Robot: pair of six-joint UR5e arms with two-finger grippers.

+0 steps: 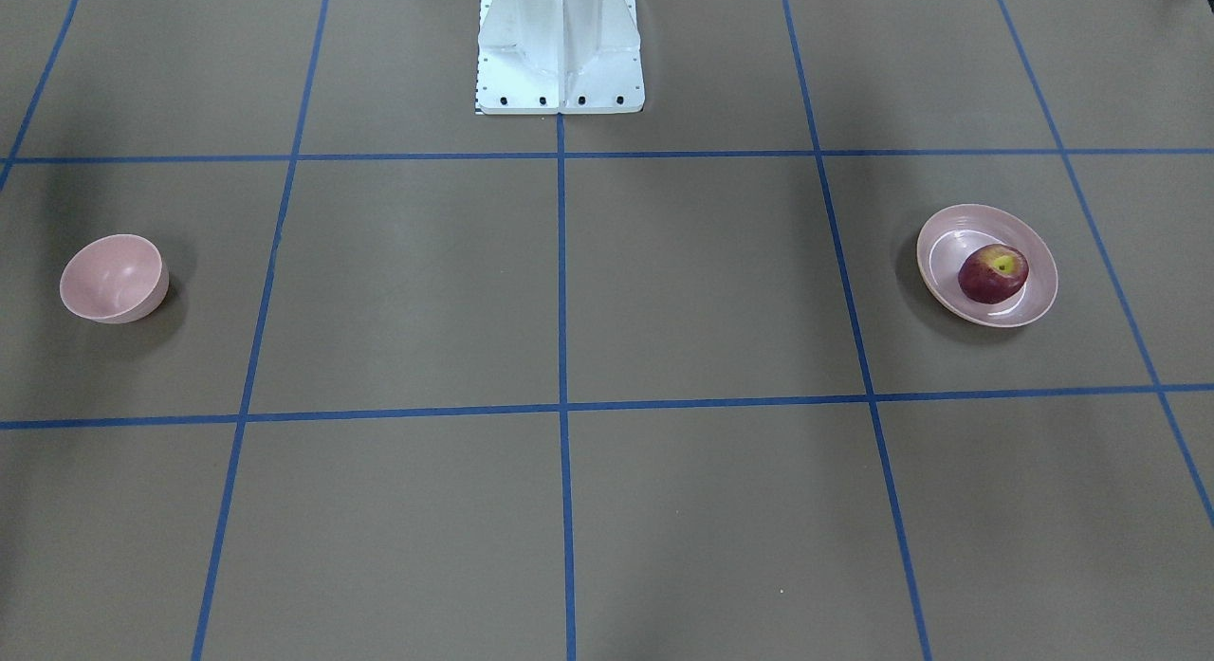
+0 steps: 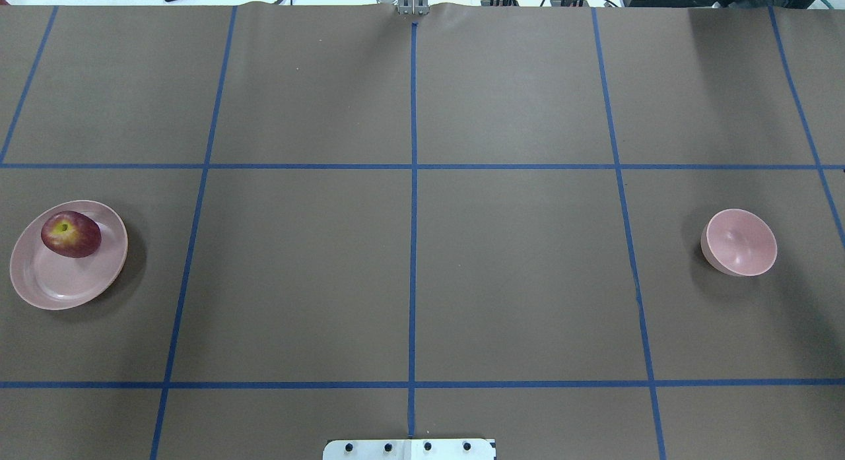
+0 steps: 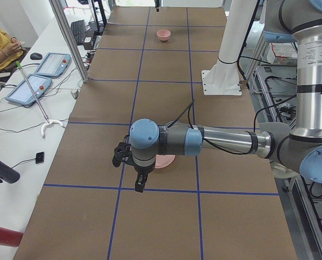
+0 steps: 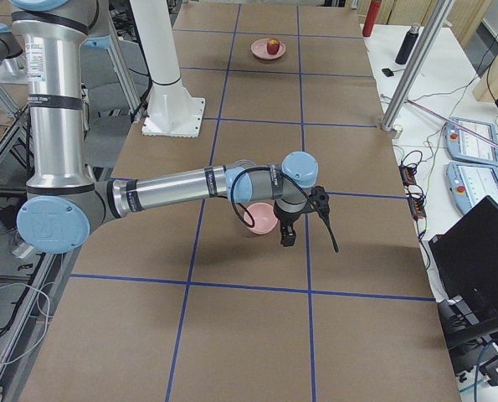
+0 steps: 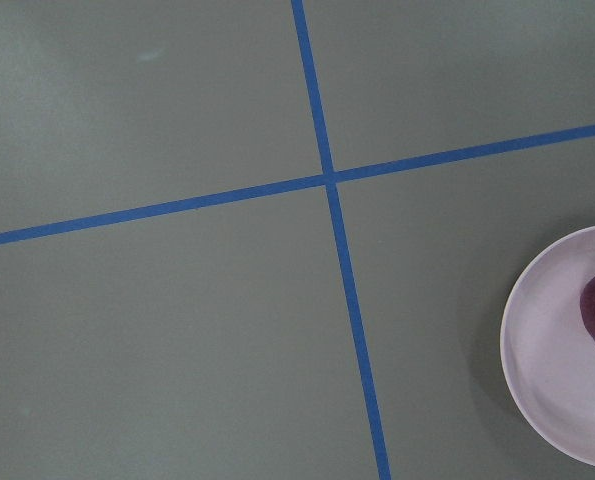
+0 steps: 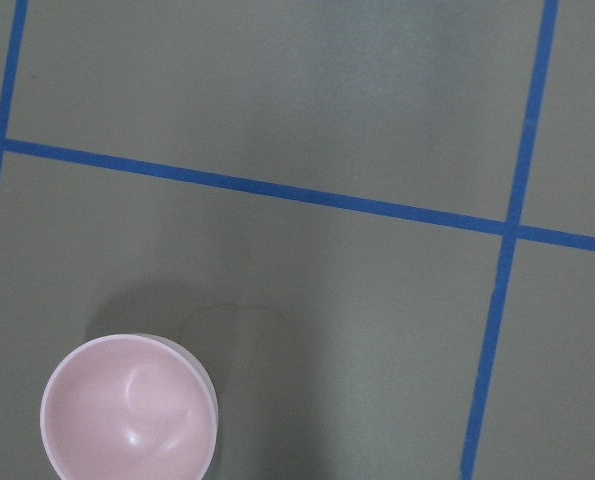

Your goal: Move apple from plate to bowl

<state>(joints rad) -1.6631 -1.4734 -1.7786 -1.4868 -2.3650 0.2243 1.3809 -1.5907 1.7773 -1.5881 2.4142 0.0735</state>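
My right gripper should next grab the rim (image 1: 63,290) (image 6: 216,425) of the small pink bowl, on the side that is farthest from the plate.
The dark red apple (image 1: 993,273) lies on the wide pale pink plate (image 1: 948,234) on the robot's left side of the table; in the overhead view the apple (image 2: 71,233) lies on the far part of the plate (image 2: 59,282). The small deep pink bowl (image 1: 114,278) stands empty on the robot's right side (image 2: 739,242). My left gripper (image 3: 139,186) hangs above the table beside the plate, which the arm partly hides. My right gripper (image 4: 287,238) hangs beside the bowl (image 4: 261,219). I cannot tell if either gripper is open or shut.
The white robot base (image 1: 560,49) stands at the table's middle edge. Blue tape lines (image 2: 413,183) divide the brown table into squares. Control pads (image 3: 41,73) and a grabber stick lie on the side bench, where a person sits.
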